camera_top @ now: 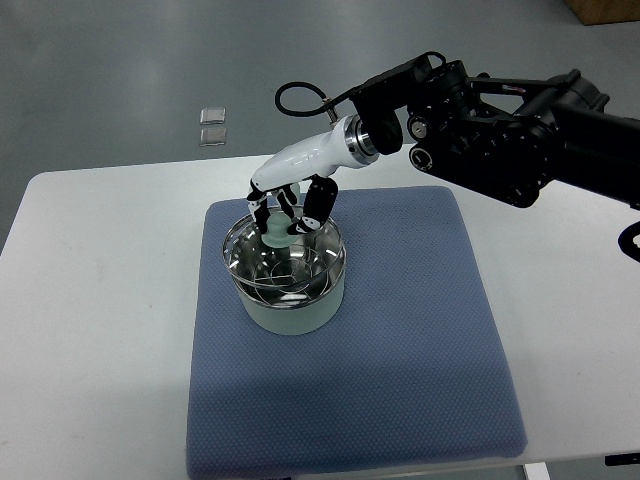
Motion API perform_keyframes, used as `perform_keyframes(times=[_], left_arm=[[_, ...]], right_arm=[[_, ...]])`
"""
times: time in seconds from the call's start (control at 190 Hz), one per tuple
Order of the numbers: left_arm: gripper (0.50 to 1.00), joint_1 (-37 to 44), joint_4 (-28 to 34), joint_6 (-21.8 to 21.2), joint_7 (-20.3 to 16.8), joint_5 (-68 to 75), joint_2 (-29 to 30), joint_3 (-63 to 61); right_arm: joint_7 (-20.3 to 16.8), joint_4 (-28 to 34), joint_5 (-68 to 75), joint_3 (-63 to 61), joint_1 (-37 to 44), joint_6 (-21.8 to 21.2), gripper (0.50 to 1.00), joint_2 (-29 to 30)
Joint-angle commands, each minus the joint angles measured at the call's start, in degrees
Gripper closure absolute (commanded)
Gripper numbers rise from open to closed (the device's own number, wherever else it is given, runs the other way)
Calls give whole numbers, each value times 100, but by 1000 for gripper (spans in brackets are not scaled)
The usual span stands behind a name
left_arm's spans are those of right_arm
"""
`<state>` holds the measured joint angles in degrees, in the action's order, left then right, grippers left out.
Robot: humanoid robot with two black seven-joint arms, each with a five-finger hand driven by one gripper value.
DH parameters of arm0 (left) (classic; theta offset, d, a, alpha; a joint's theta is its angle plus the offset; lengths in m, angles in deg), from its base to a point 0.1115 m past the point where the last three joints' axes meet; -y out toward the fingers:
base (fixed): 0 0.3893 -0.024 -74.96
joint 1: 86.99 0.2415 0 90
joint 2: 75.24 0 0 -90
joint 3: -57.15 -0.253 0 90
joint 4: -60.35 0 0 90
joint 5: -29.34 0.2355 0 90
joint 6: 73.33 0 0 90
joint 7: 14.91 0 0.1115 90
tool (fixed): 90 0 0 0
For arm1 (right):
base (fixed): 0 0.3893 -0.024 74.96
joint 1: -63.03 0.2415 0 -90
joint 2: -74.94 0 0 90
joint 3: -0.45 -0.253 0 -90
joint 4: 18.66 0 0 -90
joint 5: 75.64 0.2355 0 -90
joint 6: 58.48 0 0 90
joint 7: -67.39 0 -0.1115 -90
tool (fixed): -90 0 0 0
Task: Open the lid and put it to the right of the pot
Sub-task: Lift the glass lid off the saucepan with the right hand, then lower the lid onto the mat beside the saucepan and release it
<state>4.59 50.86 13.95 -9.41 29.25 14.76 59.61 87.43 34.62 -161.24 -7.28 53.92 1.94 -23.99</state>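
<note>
The glass lid will go down on the blue mat's far part [412, 254], beside the pot, where I will set it with my right gripper.
A pale green pot [290, 308] stands on the left half of the blue mat [400, 340]. A glass lid [285, 260] with a metal rim and a pale green knob [277, 234] is held just above it, slightly tilted. My right hand [287, 212], white with black fingers, reaches in from the upper right and hangs over the lid. Its fingers are curled around the knob from above. The left arm does not show.
The mat lies on a white table [90, 300], with open mat surface to the right of the pot. Two small clear squares [212, 125] lie on the grey floor beyond the table's far edge.
</note>
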Motion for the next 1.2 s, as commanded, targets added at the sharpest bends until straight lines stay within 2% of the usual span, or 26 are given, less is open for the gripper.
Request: perform_keyframes(times=[0.0, 0.179, 0.253, 0.258, 0.364, 0.38, 0.448, 0.475, 0.58, 0.633, 0.834, 0.987, 1.192], left_arm=[[500, 0, 0, 0, -5, 0, 0, 0], [500, 0, 0, 0, 4, 0, 0, 0], [500, 0, 0, 0, 4, 0, 0, 0], [500, 0, 0, 0, -5, 0, 0, 0], [500, 0, 0, 0, 4, 0, 0, 0], [500, 0, 0, 0, 4, 0, 0, 0], [500, 0, 0, 0, 4, 0, 0, 0], [500, 0, 0, 0, -5, 0, 0, 0], [500, 0, 0, 0, 4, 0, 0, 0], [500, 0, 0, 0, 4, 0, 0, 0], [500, 0, 0, 0, -5, 0, 0, 0], [500, 0, 0, 0, -5, 0, 0, 0], [500, 0, 0, 0, 4, 0, 0, 0]], right_arm=[[27, -2, 8, -167, 32, -110, 1000, -57], [168, 16, 78, -378, 103, -356, 1000, -417], [185, 24, 78, -378, 103, -356, 1000, -470], [246, 33, 78, -378, 103, -356, 1000, -609], [335, 33, 78, -378, 94, -356, 1000, -769], [431, 33, 78, -378, 85, -347, 1000, -944], [449, 33, 78, -378, 76, -347, 1000, -1006], [501, 24, 78, -370, 33, -312, 1000, -1217], [537, 24, 78, -370, 6, -294, 1000, -1358], [651, 24, 78, -370, -196, -268, 1000, -1612], [677, 7, 78, -378, -477, -250, 1000, -1964], [879, -19, 52, -273, -837, 57, 1000, -2166], [897, -116, 34, -264, -1172, 259, 1000, -2193]])
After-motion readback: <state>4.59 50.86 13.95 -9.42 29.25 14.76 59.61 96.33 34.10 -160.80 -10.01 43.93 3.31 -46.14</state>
